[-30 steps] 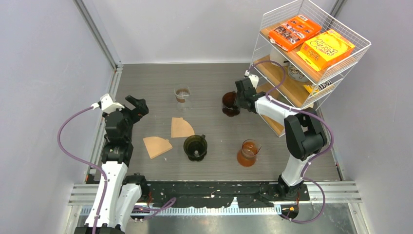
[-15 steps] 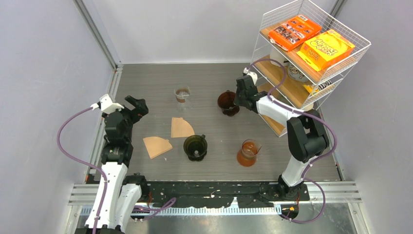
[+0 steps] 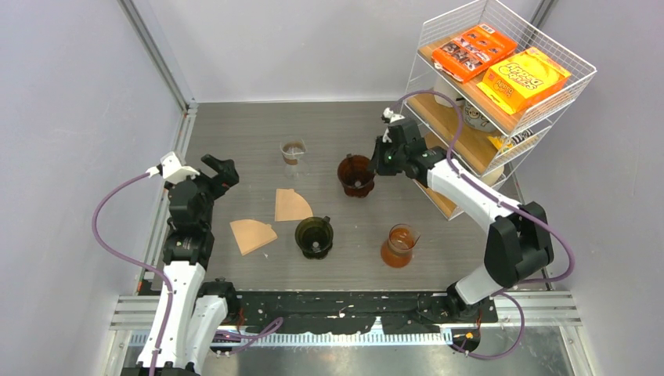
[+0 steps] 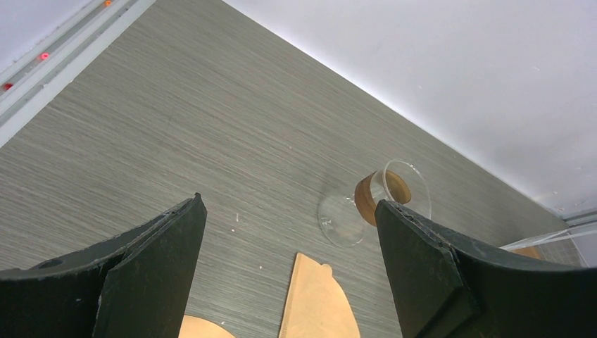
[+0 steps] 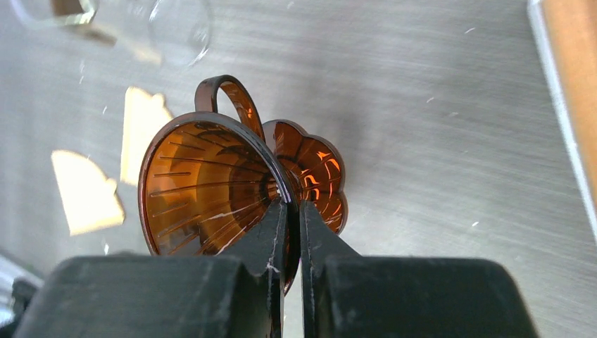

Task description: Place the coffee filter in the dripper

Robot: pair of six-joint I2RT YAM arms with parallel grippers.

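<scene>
I should set the amber dripper down with my right gripper on the opening of the amber glass server (image 3: 401,225).
My right gripper (image 3: 377,160) (image 5: 290,211) is shut on the rim of an amber see-through dripper (image 3: 355,174) (image 5: 211,179) and holds it at mid-table. Two brown paper coffee filters lie flat on the table: one (image 3: 290,205) (image 4: 320,303) near the centre, one (image 3: 252,235) to its left. A second, dark dripper (image 3: 314,236) stands in front of them. My left gripper (image 3: 221,170) (image 4: 288,236) is open and empty, hovering left of the filters. Both filters also show in the right wrist view (image 5: 144,134) (image 5: 84,193).
A small glass beaker (image 3: 294,152) (image 4: 376,201) with a brown band stands at the back. An empty server (image 3: 399,246) of amber glass stands front right. A white wire rack (image 3: 501,94) with snack boxes fills the right side.
My right gripper has carried the amber dripper leftward and a little nearer, away from the rack. The left arm and the filters have not moved.
</scene>
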